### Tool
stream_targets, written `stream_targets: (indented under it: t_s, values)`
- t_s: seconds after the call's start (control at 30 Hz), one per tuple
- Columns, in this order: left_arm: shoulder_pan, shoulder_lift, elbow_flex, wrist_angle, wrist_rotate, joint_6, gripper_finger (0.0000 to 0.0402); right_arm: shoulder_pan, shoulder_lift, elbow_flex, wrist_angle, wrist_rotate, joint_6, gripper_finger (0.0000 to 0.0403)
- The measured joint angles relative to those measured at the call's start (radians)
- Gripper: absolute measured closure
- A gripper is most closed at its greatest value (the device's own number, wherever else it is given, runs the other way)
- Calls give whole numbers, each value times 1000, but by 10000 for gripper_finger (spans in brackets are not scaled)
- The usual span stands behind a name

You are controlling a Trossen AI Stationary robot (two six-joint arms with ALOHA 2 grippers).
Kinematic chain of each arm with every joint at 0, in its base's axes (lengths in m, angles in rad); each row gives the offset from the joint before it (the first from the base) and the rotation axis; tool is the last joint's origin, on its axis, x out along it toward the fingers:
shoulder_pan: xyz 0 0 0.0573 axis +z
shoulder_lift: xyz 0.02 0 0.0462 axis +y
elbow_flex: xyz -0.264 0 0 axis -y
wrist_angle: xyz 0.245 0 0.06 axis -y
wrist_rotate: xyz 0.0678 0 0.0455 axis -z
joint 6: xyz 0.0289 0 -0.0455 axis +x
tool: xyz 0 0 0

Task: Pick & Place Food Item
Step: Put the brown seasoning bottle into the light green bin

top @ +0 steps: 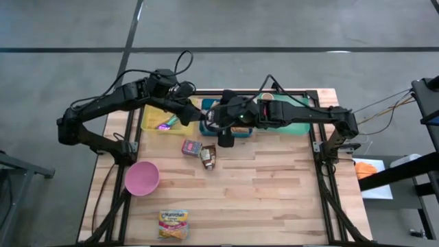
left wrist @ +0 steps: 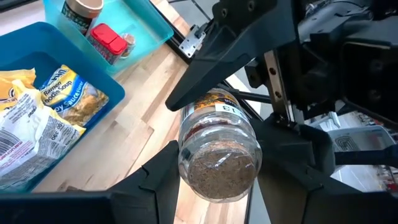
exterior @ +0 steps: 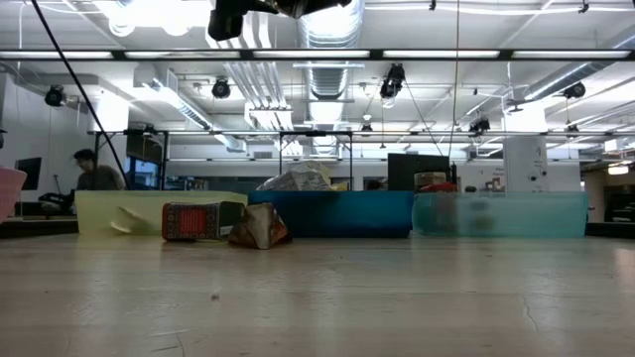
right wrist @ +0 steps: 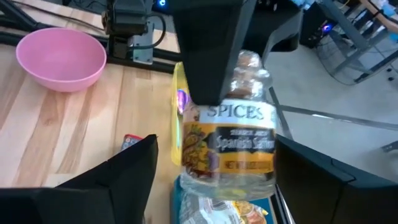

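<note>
My right gripper needs to grip the labelled middle (right wrist: 231,140) of the spice jar before my left gripper backs off and comes square, because my left gripper's finger lies slanted across the jar's neck.
A clear spice jar (left wrist: 217,146) with a yellow label (right wrist: 239,140) hangs in the air over the bins at the table's far middle, where both arms meet. My left gripper (left wrist: 217,190) is shut on it. My right gripper (right wrist: 216,158) faces it from the table's right and stands open. Its fingers (right wrist: 127,177) are on either side of the jar's labelled middle, and a gap shows on at least one side. In the high view the two grippers (top: 221,118) overlap and hide the jar. My left gripper pinches the jar between its two fingers (left wrist: 163,180), at the clear end filled with brown spice (left wrist: 189,158). It comes from the table's left, slanting downward, and one finger (right wrist: 205,56) lies along the jar's side. The jar is lifted clear of the table and bins.
Along the far edge stand a yellow bin (top: 159,123), a blue bin (left wrist: 93,106) with snack packets and a teal bin (top: 291,125) with a can and a red item. A small red box (top: 191,147), a brown packet (top: 208,156), a pink bowl (top: 142,178) and a noodle packet (top: 173,224) lie nearer.
</note>
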Motion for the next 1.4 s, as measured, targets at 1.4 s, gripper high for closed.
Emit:
stream_targets:
  t_s: [1.4]
  values:
    - [1, 8, -1, -13, -37, -15, 225, 2, 15, 0, 3, 31, -32, 216]
